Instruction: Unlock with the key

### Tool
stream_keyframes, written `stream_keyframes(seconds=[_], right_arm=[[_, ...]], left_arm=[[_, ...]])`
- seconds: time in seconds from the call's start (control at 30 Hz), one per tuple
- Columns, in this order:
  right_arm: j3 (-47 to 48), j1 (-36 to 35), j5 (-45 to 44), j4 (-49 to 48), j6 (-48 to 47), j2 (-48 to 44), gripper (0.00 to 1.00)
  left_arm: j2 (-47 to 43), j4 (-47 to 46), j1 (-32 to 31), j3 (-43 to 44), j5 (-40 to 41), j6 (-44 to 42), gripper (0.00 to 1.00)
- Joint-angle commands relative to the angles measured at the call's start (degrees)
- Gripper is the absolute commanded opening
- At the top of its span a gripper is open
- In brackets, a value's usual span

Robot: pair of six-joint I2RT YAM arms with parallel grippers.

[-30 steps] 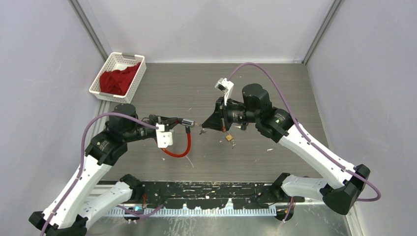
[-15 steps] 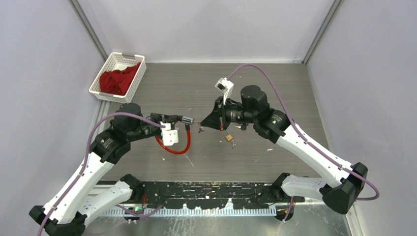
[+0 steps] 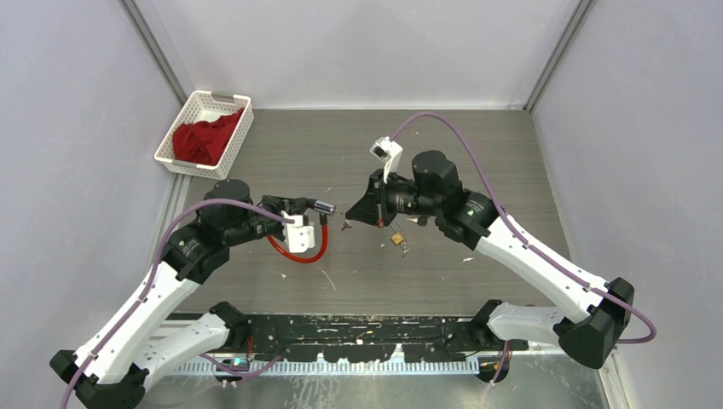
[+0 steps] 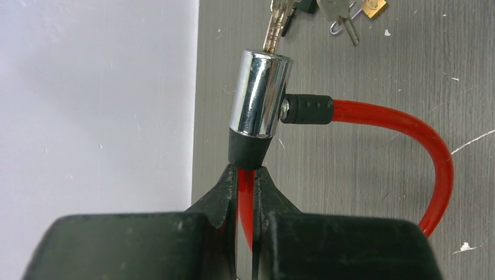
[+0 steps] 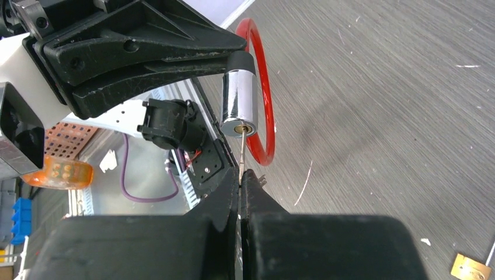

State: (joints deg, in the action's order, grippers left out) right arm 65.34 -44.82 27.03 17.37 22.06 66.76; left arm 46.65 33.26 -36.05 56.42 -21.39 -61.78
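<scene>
The lock's chrome cylinder will go down from my left gripper on the bare table (image 3: 338, 165) between the white basket and my right gripper.
The lock is a chrome cylinder (image 4: 260, 93) on a red cable loop (image 4: 403, 119), held above the table. My left gripper (image 4: 246, 175) is shut on the red cable just behind the cylinder's black collar. The key (image 5: 241, 151) is pinched in my right gripper (image 5: 240, 175), which is shut on it. The key's tip sits at the keyhole in the cylinder's end face (image 5: 239, 99). In the top view the cylinder (image 3: 325, 206) and the right gripper (image 3: 354, 220) meet mid-table, with the left gripper (image 3: 298, 206) to their left.
Spare keys (image 4: 344, 17) and a brass padlock (image 3: 397, 239) hang or lie below the right gripper. A white basket (image 3: 194, 109) with red cloth stands at the back left. Grey walls close in on both sides.
My left wrist has rolled and shifted right, drawing the cable loop in under it. The right gripper has crept left, bringing the key up to the cylinder. Both grips are unchanged.
</scene>
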Motion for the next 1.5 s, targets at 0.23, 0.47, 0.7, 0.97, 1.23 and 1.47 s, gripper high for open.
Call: stream_keyframes(seconds=[0.23, 0.47, 0.7, 0.97, 1.23, 1.47], right_arm=[[-4.61, -2.03, -1.63, -18.19, 6.42, -1.24, 0.01], [-3.02, -2.21, 0.4, -14.44, 5.1, 0.51, 0.01], [-2.32, -2.88, 0.15, -14.24, 4.89, 2.1, 0.01], [-2.27, -3.34, -2.28, -19.58, 7.29, 2.4, 0.01], [-3.4, -3.71, -3.24, -25.08, 11.46, 4.22, 0.01], [-12.37, -3.27, -4.92, -35.57, 23.7, 2.81, 0.01]], left_arm=[[-4.13, -13.64, -3.43, -2.56, -3.26, 13.25, 0.0], [-4.09, -11.88, -3.8, -2.52, -3.68, 4.77, 0.0], [-2.39, -11.9, -4.09, -0.12, -5.82, 4.9, 0.0], [-1.42, -11.72, -7.36, 1.31, -6.06, 9.43, 0.0], [-0.79, -12.16, -10.6, 2.0, -3.92, 5.9, 0.0], [-3.82, -17.12, -10.78, -2.7, -1.07, -9.59, 0.0]])
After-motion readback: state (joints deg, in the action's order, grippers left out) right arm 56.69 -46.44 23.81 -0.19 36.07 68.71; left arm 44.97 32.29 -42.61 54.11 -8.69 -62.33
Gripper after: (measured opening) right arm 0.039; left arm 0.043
